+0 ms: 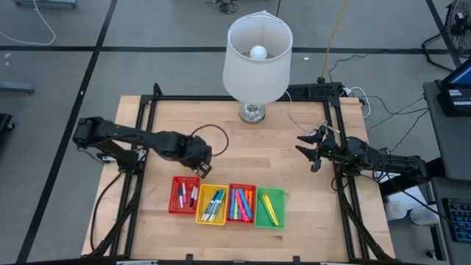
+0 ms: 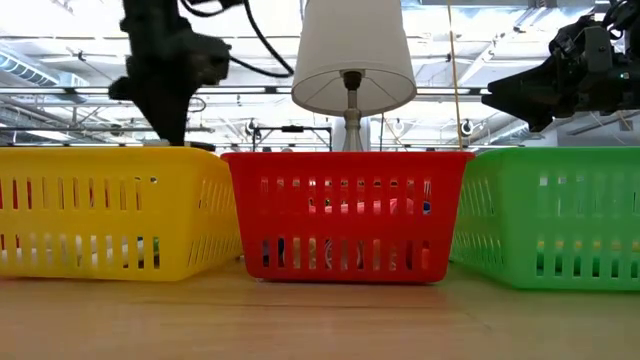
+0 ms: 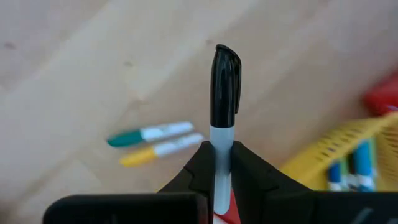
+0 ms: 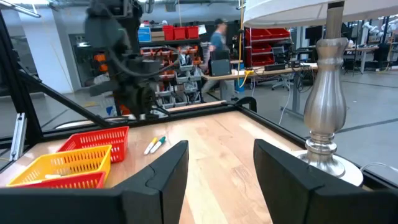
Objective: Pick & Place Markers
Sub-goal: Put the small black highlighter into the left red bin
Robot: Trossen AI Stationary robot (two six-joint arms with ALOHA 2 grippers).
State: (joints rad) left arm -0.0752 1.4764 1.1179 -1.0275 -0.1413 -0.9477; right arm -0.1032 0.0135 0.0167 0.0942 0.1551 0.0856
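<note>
I should let go of the black-capped marker with my left gripper among the markers inside the red tray (image 1: 190,195), at the end of the row.
My left gripper (image 3: 219,152) hangs over the wood table (image 1: 272,158) beyond the trays, pointing steeply down, shut on a marker with a black cap (image 3: 224,81). Below it a green-capped marker (image 3: 149,134) and a yellow-capped marker (image 3: 158,149) lie flat side by side on the table; the right wrist view also shows this pair (image 4: 155,144). More markers lie in the row of trays: red (image 1: 185,195), yellow (image 1: 212,204), red (image 1: 241,202), green (image 1: 269,207). My right gripper (image 1: 313,147) waits open at the table's right side. My left gripper pinches the marker's pale barrel (image 3: 219,140), just behind the black cap, between its two fingers (image 3: 249,168). The cap end sticks out past the fingertips. The fingers come from above, and the marker is lifted clear of the table.
A lamp with a white shade (image 1: 257,55) stands at the table's far middle on a metal base (image 1: 252,112). A black frame (image 1: 151,103) runs around the table. In the low view the yellow (image 2: 110,215), red (image 2: 345,215) and green (image 2: 560,215) tray walls fill the front.
</note>
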